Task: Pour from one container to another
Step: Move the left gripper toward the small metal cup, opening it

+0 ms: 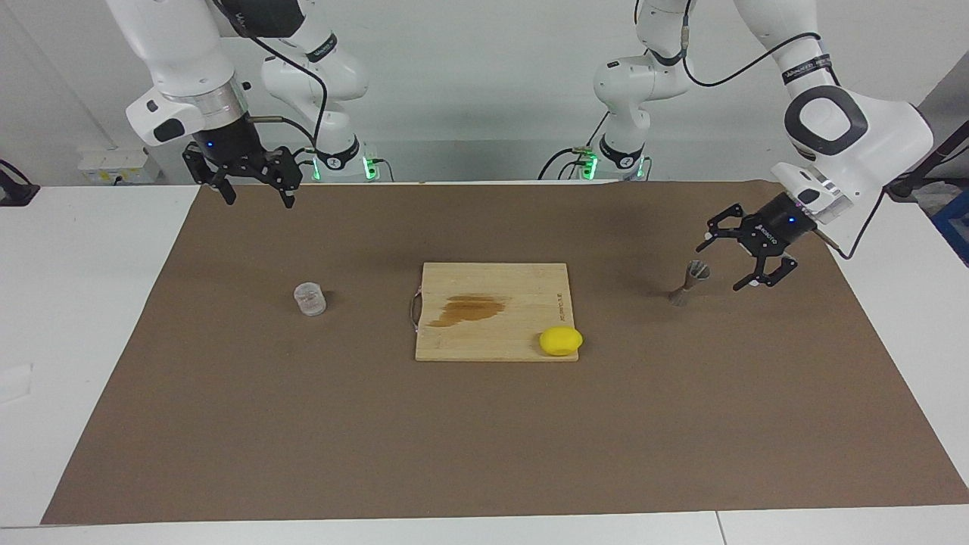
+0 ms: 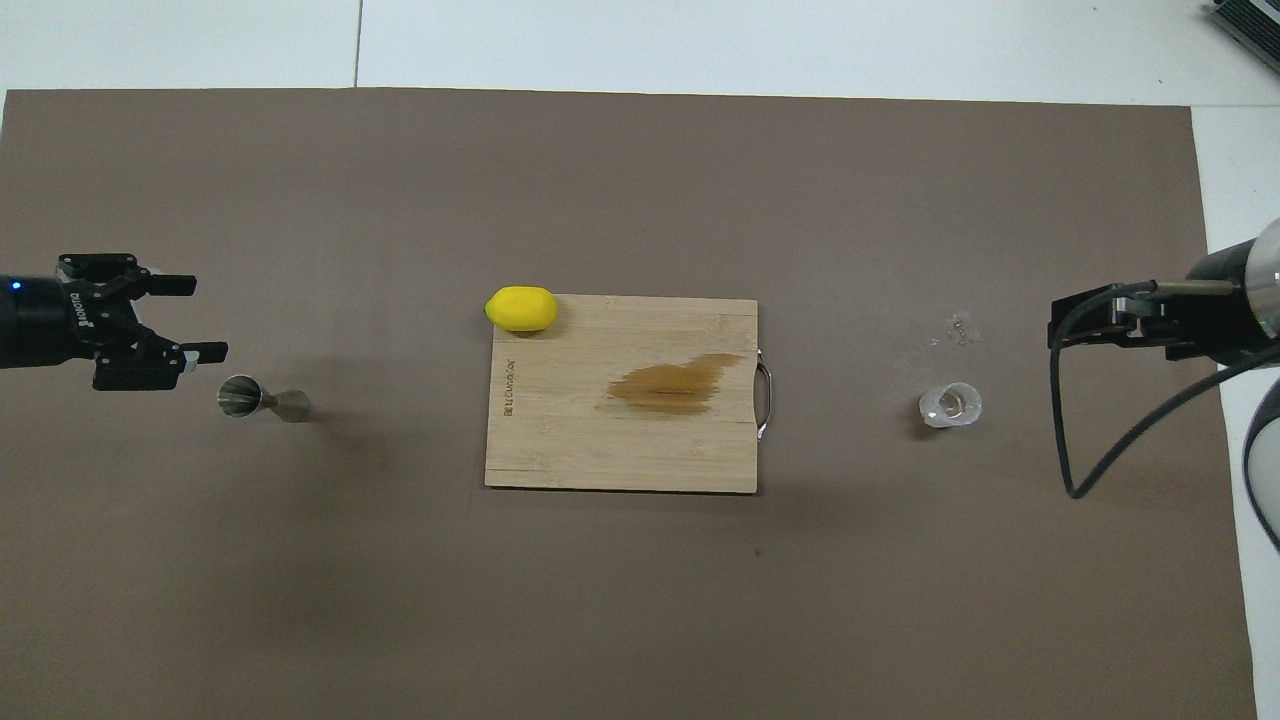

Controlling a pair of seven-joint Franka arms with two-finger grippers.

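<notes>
The robot's left gripper will next close around the upper cup (image 2: 244, 397) of the silvery metal jigger.
The clear glass tumbler (image 1: 310, 298) (image 2: 950, 404) stands on the brown mat toward the right arm's end of the table. My right gripper (image 1: 258, 202) (image 2: 1058, 322) hangs open over the mat's edge by the robots, well above the tumbler, and waits. The silvery metal jigger (image 1: 689, 282) (image 2: 256, 400) stands upright toward the left arm's end. My left gripper (image 1: 719, 267) (image 2: 203, 318) is tilted, well above the level of the jigger's upper cup. Its jaws stand open toward the jigger with nothing between them and do not touch it.
A wooden cutting board (image 1: 492, 291) (image 2: 620, 450) with a brown wet stain lies mid-table between the two containers. A yellow lemon (image 1: 561, 341) (image 2: 521, 308) rests at its corner. A few clear droplets (image 2: 962, 325) lie on the mat near the tumbler.
</notes>
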